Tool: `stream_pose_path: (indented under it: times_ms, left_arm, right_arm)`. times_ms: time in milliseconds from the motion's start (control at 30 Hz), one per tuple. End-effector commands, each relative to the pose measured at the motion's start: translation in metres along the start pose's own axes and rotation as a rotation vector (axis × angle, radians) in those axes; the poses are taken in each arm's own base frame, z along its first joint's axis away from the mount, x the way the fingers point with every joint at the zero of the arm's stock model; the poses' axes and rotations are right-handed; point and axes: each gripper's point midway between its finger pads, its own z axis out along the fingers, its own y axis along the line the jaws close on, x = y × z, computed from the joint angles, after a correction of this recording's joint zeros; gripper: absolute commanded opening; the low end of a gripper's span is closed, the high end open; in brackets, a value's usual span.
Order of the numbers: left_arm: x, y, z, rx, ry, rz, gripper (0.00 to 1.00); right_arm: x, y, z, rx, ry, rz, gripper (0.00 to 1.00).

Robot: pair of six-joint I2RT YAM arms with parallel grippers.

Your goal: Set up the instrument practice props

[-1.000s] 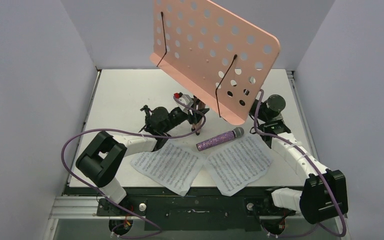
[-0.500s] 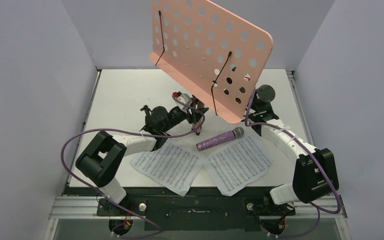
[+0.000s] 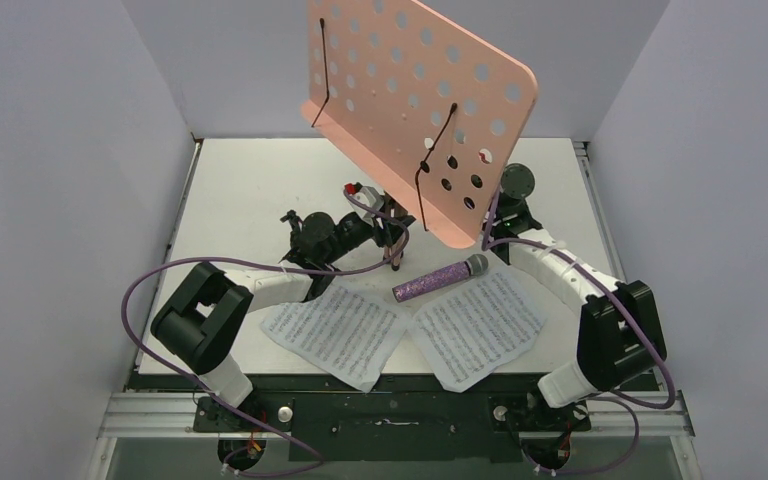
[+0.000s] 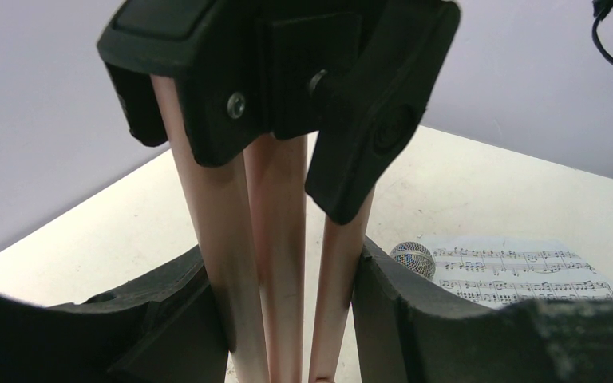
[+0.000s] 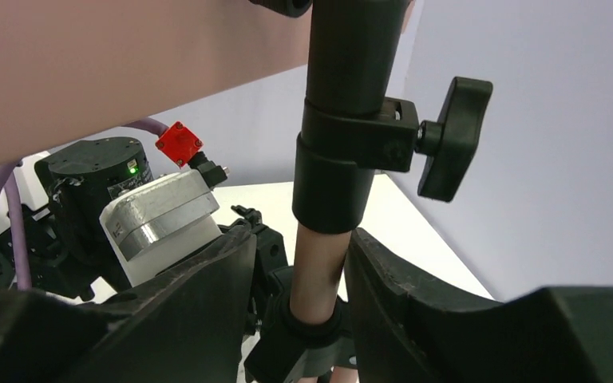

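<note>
The left gripper's fingers squeeze the folded pink tripod legs together, so it should open, grip only the nearest leg [image 4: 217, 203] and pull that leg out to spread the tripod.
The pink perforated music stand [image 3: 410, 90] stands tilted over the table's middle. My left gripper [image 3: 388, 238] is shut on its folded pink tripod legs [image 4: 275, 239] near the table. My right gripper [image 5: 303, 247] is hidden under the stand's desk in the top view; its jaws are open on either side of the pink pole [image 5: 319, 271], just below the black clamp collar [image 5: 343, 167]. The purple glitter microphone [image 3: 440, 279] lies along the back edge of the two white sheet-music pages [image 3: 338, 330] [image 3: 480, 325]. A small black shape [image 3: 298, 224] beside my left wrist may be the tripod mount.
White walls close in the table [image 3: 250, 190] on the left, right and back. The collar's black knob [image 5: 451, 136] sticks out to the right of the pole. My left arm's purple cable [image 3: 150, 280] loops at the left.
My right arm has swung left and in under the stand's desk, up to the pole. The desk has turned a little to the left. The left arm has kept still.
</note>
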Motion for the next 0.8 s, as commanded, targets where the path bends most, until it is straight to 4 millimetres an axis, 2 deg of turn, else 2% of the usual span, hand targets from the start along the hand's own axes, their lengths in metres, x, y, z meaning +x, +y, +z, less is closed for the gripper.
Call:
stream_pose_path:
  times_ms: [0, 133, 333, 433, 467, 567, 667, 767]
  left_arm:
    - [-0.086, -0.024, 0.004, 0.094, -0.237, 0.027, 0.00]
    - [-0.086, -0.024, 0.004, 0.094, -0.232, 0.029, 0.00]
    - [-0.088, -0.023, 0.004, 0.094, -0.231, 0.037, 0.00]
    - [-0.091, -0.022, 0.004, 0.092, -0.236, 0.039, 0.00]
    - [-0.092, -0.023, 0.004, 0.093, -0.238, 0.040, 0.03]
    - [-0.097, -0.023, 0.002, 0.093, -0.240, 0.053, 0.27]
    - [-0.102, -0.023, -0.002, 0.085, -0.230, 0.097, 0.62]
    - [-0.102, -0.023, -0.007, 0.078, -0.200, 0.142, 0.83]
  right_arm:
    - [-0.025, 0.005, 0.012, -0.057, -0.062, -0.077, 0.42]
    - [-0.025, 0.007, 0.015, -0.071, -0.062, -0.068, 0.32]
    - [-0.024, 0.009, 0.016, -0.085, -0.050, -0.067, 0.06]
    - [-0.025, 0.009, 0.015, -0.085, -0.046, -0.078, 0.05]
    - [-0.025, 0.009, 0.015, -0.083, -0.045, -0.082, 0.05]
    - [-0.031, 0.009, 0.014, -0.070, -0.047, -0.100, 0.05]
    - [-0.035, 0.007, 0.014, -0.055, -0.045, -0.118, 0.05]
    - [-0.041, 0.006, 0.013, -0.051, -0.044, -0.137, 0.05]
